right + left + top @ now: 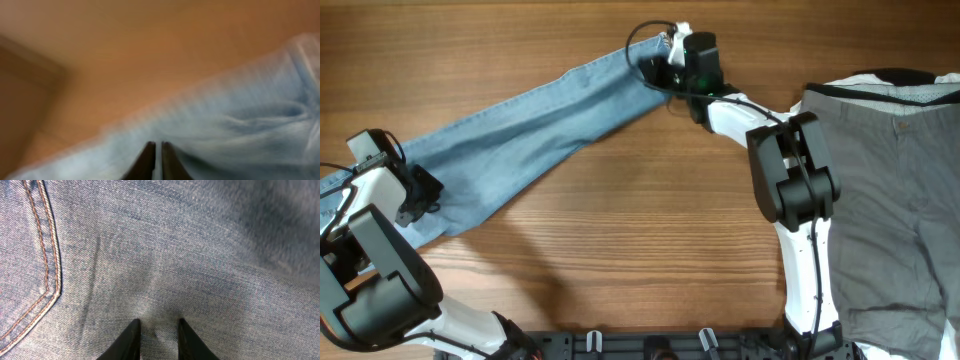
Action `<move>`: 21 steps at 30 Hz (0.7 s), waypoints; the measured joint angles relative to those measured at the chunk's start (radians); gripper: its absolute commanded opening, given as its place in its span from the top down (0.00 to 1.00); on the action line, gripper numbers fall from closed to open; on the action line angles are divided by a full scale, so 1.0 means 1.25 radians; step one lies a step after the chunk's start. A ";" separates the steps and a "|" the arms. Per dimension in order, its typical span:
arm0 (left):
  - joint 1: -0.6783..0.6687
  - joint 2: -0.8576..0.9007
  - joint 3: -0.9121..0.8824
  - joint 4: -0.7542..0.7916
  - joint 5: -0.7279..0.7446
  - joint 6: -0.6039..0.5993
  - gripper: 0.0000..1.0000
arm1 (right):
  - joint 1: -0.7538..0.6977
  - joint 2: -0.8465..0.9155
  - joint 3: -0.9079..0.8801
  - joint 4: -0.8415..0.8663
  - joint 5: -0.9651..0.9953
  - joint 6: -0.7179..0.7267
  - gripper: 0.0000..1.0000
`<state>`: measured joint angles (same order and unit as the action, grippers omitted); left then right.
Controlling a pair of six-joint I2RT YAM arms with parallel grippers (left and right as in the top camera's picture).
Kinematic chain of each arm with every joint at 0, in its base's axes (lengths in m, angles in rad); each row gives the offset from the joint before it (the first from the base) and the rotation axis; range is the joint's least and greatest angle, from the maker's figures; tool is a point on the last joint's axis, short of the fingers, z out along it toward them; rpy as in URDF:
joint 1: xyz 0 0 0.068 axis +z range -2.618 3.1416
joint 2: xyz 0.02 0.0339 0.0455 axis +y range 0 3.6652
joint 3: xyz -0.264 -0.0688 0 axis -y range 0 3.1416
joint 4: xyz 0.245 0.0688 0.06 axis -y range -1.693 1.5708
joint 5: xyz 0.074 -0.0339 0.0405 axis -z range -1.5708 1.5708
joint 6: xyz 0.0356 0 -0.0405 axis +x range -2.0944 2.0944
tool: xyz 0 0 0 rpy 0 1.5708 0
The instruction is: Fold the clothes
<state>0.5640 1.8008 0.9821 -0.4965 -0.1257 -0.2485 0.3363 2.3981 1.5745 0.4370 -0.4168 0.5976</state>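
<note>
The jeans lie slanted with their leg end far away, so I will use my right gripper to take the frayed hem by its near corner [666, 97] and pull the leg straight.
Light-blue denim jeans [520, 130] lie in a long diagonal, waist at the left edge, leg end at the top middle. My left gripper [424, 196] presses down on the seat. In the left wrist view a back pocket [30, 255] with orange stitching shows, and my left gripper [157, 325] is part open on flat denim of the jeans [200, 255]. My right gripper [653, 68] sits at the leg end. In the blurred right wrist view it [158, 146] is shut on a thin edge of the jeans [240, 130].
Grey trousers [890, 190] lie spread at the right side, with a white garment edge [865, 80] showing at their top. The wooden table [640, 220] shows bare between the jeans and the right arm's white links [800, 250].
</note>
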 measured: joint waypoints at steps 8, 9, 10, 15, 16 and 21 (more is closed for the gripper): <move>0.006 0.000 0.003 -0.013 -0.010 0.000 0.75 | -0.059 0.001 0.015 0.007 -0.081 0.114 0.96; 0.006 0.000 0.005 -0.018 -0.004 -0.001 0.76 | -0.071 0.001 0.015 -0.052 -0.108 0.106 0.96; 0.005 0.000 0.008 -0.022 -0.001 -0.001 0.78 | -0.083 -0.001 0.014 -0.094 -0.129 0.098 0.96; -0.010 0.002 0.034 -0.114 0.028 0.024 0.87 | -0.143 -0.018 0.013 -0.327 -0.143 0.002 0.69; -0.019 0.002 0.038 -0.132 0.039 0.031 0.85 | -0.147 -0.025 0.013 -0.357 -0.130 -0.018 0.61; -0.136 -0.013 0.067 -0.187 0.087 0.099 0.58 | -0.134 -0.053 0.016 -0.433 -0.057 -0.167 0.43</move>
<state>0.3946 1.7840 1.0653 -0.7307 -0.0170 -0.1246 0.1688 2.3322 1.5940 -0.1047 -0.4881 0.3893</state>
